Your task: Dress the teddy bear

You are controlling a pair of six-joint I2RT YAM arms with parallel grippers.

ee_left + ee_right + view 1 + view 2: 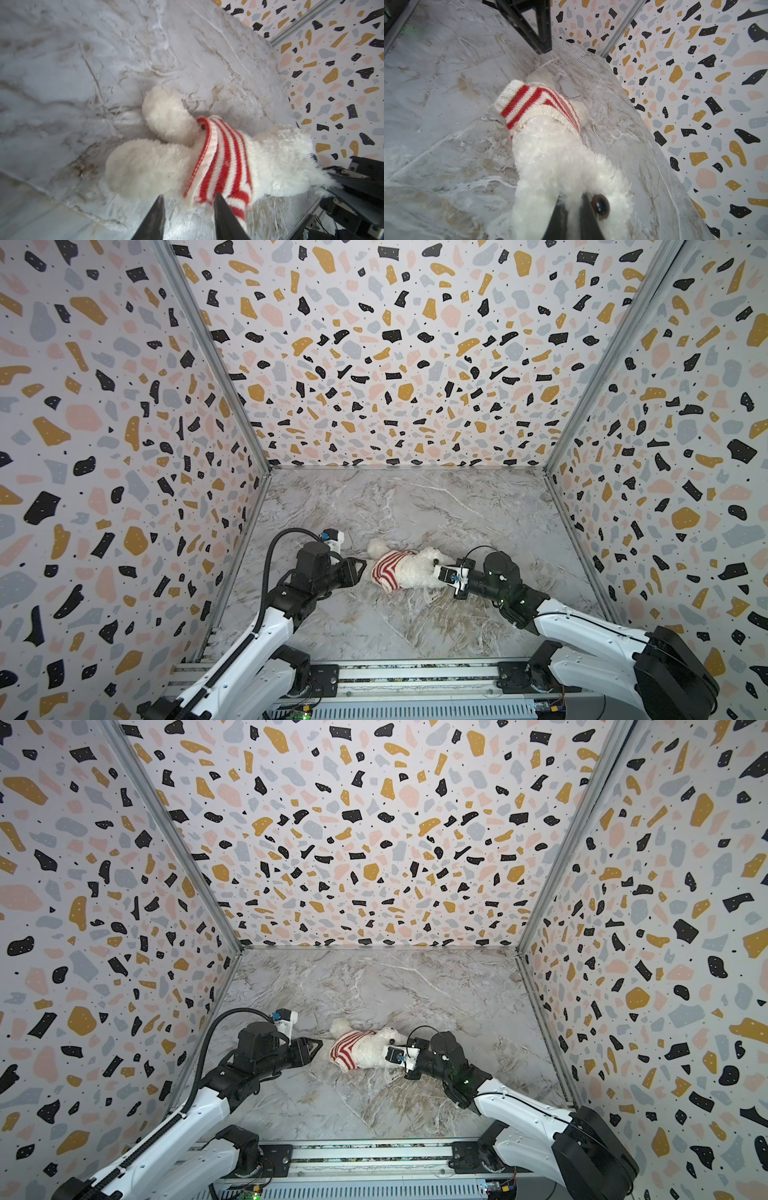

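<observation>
The robot's right gripper is pinching the teddy bear's head beside the dark eye, facing the back wall, so it should open, take the back of the head (pixel 538 192) and turn the bear's face to the front.
The teddy bear (pixel 419 566) (pixel 376 1046) lies on its side on the marble table, legs to the left and head to the right. A red-and-white striped sweater (pixel 388 568) (pixel 347 1049) covers its torso. In the left wrist view my left gripper (pixel 188 196) stands open just short of the sweater's (pixel 224 158) hem. The hem and some table show between its fingers, and the bear's two bare legs (pixel 149 166) stick out. My right gripper (pixel 572 197) is shut on the fur of the bear's head (pixel 560 158), right beside a dark eye (pixel 600 205).
The marble table (pixel 415 626) is boxed in by terrazzo-patterned walls (pixel 374 364) at the back and on both sides. A metal rail (pixel 415 672) runs along the front edge. Both arms reach in from the front corners, left gripper (pixel 360 566) and right gripper (pixel 437 572) flanking the bear.
</observation>
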